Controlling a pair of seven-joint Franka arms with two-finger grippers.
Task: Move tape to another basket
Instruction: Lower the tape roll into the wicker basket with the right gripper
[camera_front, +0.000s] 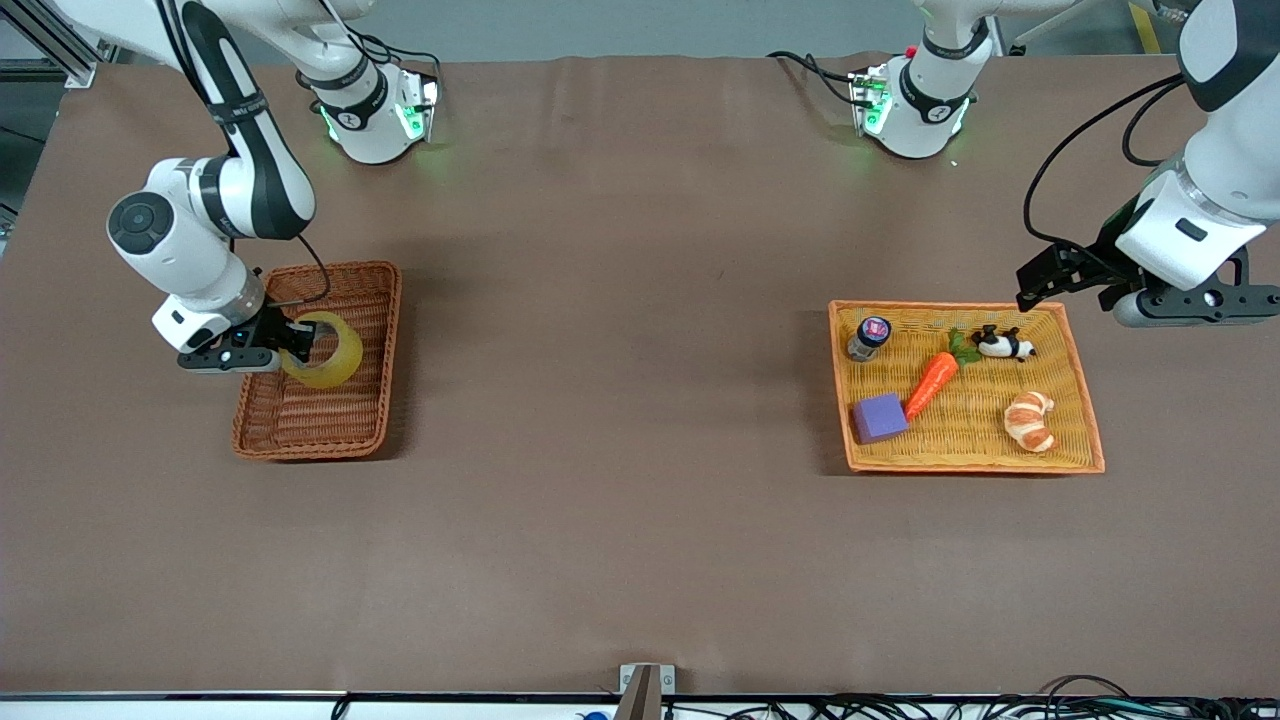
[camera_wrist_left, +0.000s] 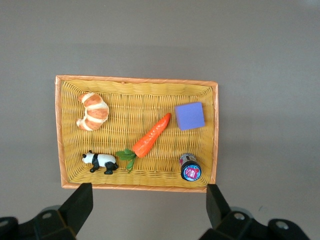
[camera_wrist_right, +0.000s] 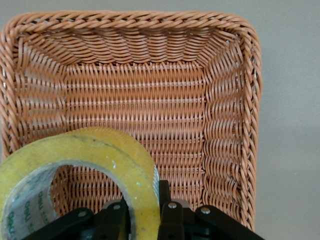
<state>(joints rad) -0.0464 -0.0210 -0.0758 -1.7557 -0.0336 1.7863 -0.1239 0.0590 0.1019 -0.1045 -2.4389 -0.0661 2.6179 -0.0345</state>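
The robot's right gripper should release the tape, which hangs above the basket now, on the reddish-brown basket's bottom near the basket's side (camera_front: 342, 356) (camera_wrist_right: 113, 182) facing the orange tray.
The tape (camera_front: 325, 350), a yellowish translucent roll, is held flat, its hole facing up, in my right gripper (camera_front: 298, 340), which is shut on the roll's wall. It is over the dark reddish-brown wicker basket (camera_front: 320, 425) at the right arm's end of the table. In the right wrist view one finger (camera_wrist_right: 116, 212) is inside the ring and the other is outside, with the tape (camera_wrist_right: 100, 155) over the basket floor (camera_wrist_right: 150, 100). I cannot tell whether the roll touches the floor. My left gripper (camera_front: 1035, 282) is open and empty over the table beside the orange tray; it also shows in the left wrist view (camera_wrist_left: 149, 202).
The shallow orange-yellow tray (camera_front: 960, 466) at the left arm's end holds a croissant (camera_front: 1031, 420), a carrot (camera_front: 932, 384), a toy panda (camera_front: 1003, 345), a purple block (camera_front: 879, 417) and a small jar (camera_front: 870, 337). The tray also shows in the left wrist view (camera_wrist_left: 135, 79).
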